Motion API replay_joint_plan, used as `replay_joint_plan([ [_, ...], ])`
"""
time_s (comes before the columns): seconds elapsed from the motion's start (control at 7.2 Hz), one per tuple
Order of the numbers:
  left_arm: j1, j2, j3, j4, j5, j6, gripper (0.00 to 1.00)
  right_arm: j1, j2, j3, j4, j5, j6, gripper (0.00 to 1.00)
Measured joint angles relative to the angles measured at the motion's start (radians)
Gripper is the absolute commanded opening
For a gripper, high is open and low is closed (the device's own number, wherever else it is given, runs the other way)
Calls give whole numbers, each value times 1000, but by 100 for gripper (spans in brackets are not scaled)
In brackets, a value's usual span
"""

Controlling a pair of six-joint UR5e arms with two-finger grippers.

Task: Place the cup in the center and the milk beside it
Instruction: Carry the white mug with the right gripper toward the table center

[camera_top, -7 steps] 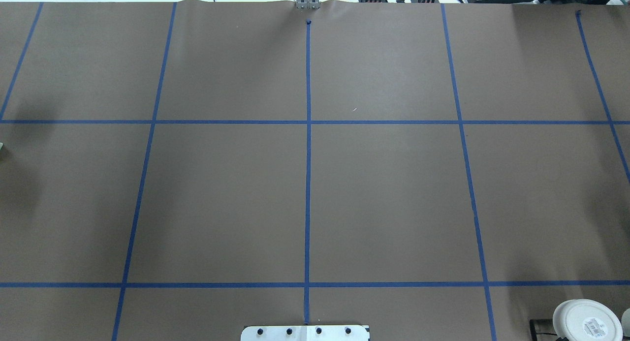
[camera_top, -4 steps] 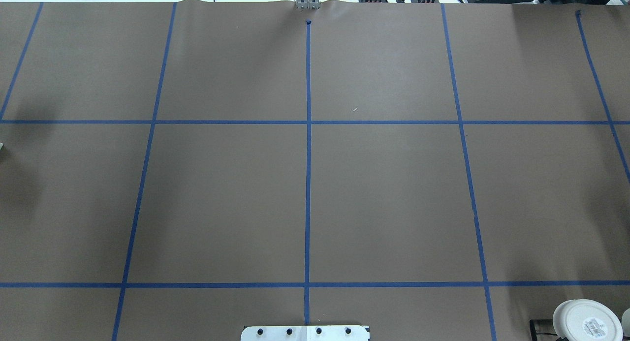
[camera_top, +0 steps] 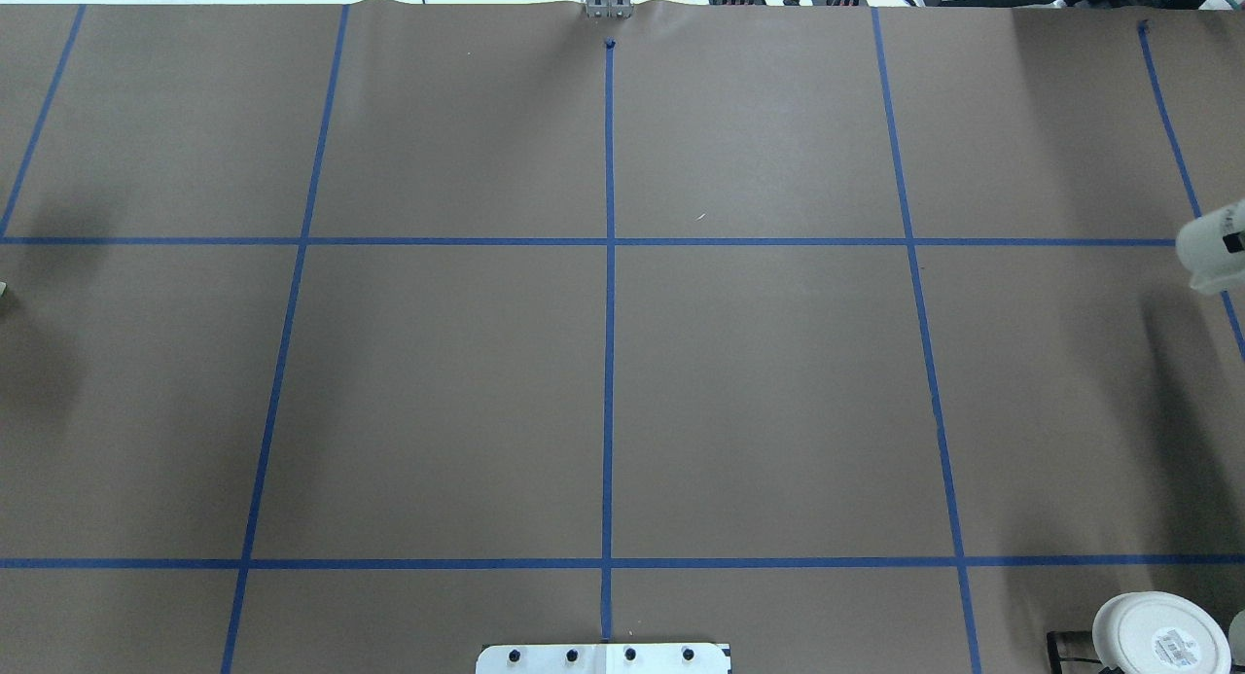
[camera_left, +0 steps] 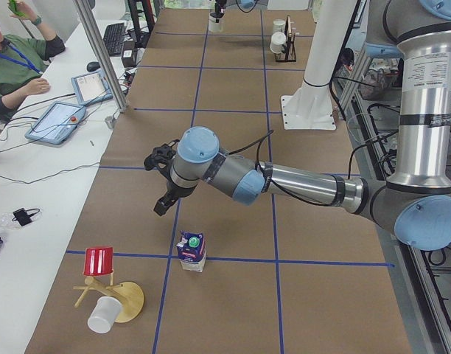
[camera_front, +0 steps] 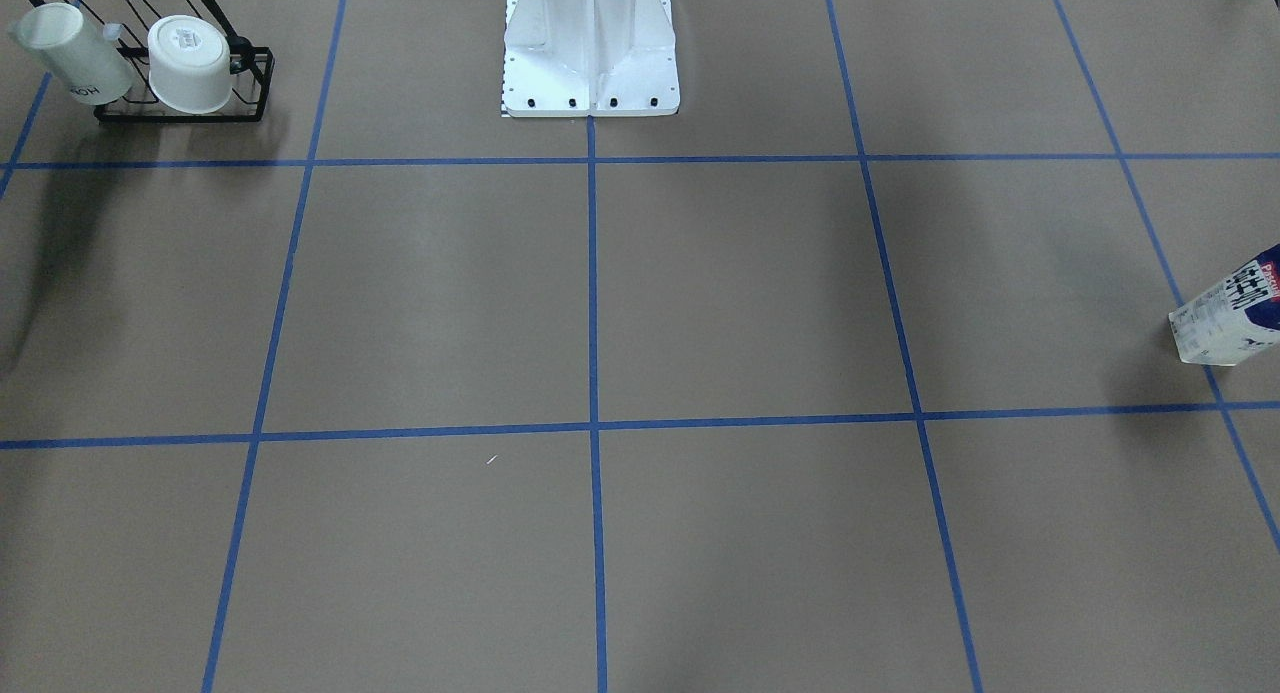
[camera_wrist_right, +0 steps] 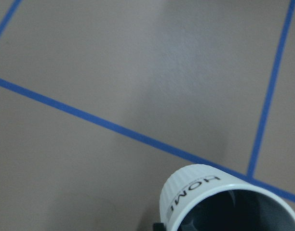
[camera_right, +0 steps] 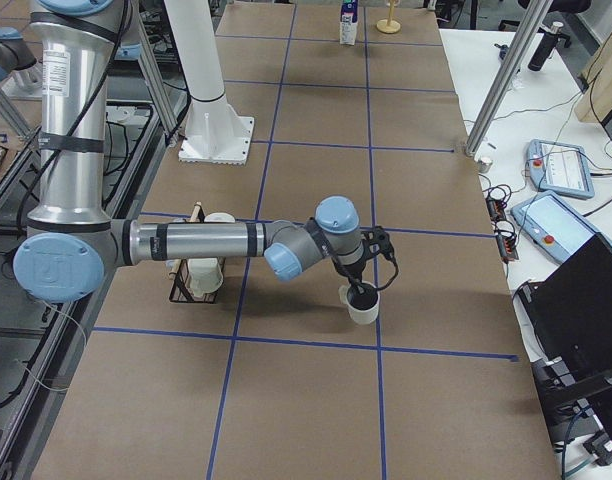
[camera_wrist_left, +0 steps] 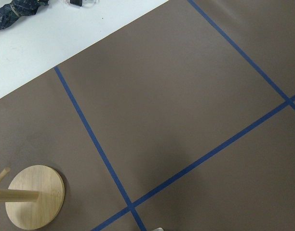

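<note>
My right gripper will set the cup down on the middle blue line [camera_front: 591, 304], between that line's two crossings. The cup is held just above the brown paper.
The cup [camera_wrist_right: 220, 202], a white ribbed mug with a grey inside and small dark lettering, fills the bottom of the right wrist view. My right gripper [camera_right: 364, 290] is shut on its rim and holds it well above the brown paper. The cup also shows at the right edge of the overhead view [camera_top: 1214, 251]. The milk [camera_left: 191, 251] stands upright near the table's left end, and also shows in the front view [camera_front: 1230, 318]. My left gripper [camera_left: 156, 184] hovers above and beyond the milk; I cannot tell whether it is open. The center [camera_top: 609, 402] is bare.
A black wire rack [camera_front: 180, 108] near my right side holds a wide white cup [camera_front: 190, 63] and a taller white mug [camera_front: 70, 53]. A wooden stand [camera_left: 119, 299] with a red cup [camera_left: 100, 262] and a white cup [camera_left: 102, 316] is beside the milk. The robot's base [camera_front: 590, 53] is at mid-table.
The cup has come into the overhead view from the right edge, moving toward the middle, and a shadow has spread under it. The rest has not moved.
</note>
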Motion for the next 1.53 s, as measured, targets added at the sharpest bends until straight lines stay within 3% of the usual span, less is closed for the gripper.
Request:
replay_joint_plan([
  [0.28,1,2,3,0,0,0,99,-86,161,9,-6,109,122,0],
  [0.42,1,2,7,0,0,0,99,-161,245,9,-13,110,241,0],
  [0.69,1,2,15,0,0,0,99,-330,444,11,-127,0,472,0],
  [1.11,1,2,26,0,0,-1,99,-591,715,7,-483,-275,679,0],
  [1.39,1,1,33,0,1,-3,99,-720,872,-31,-706,-378,787,0],
  [1.53,1,-1,39,0,1,-4,99,-762,939,-79,-757,-402,823,0],
])
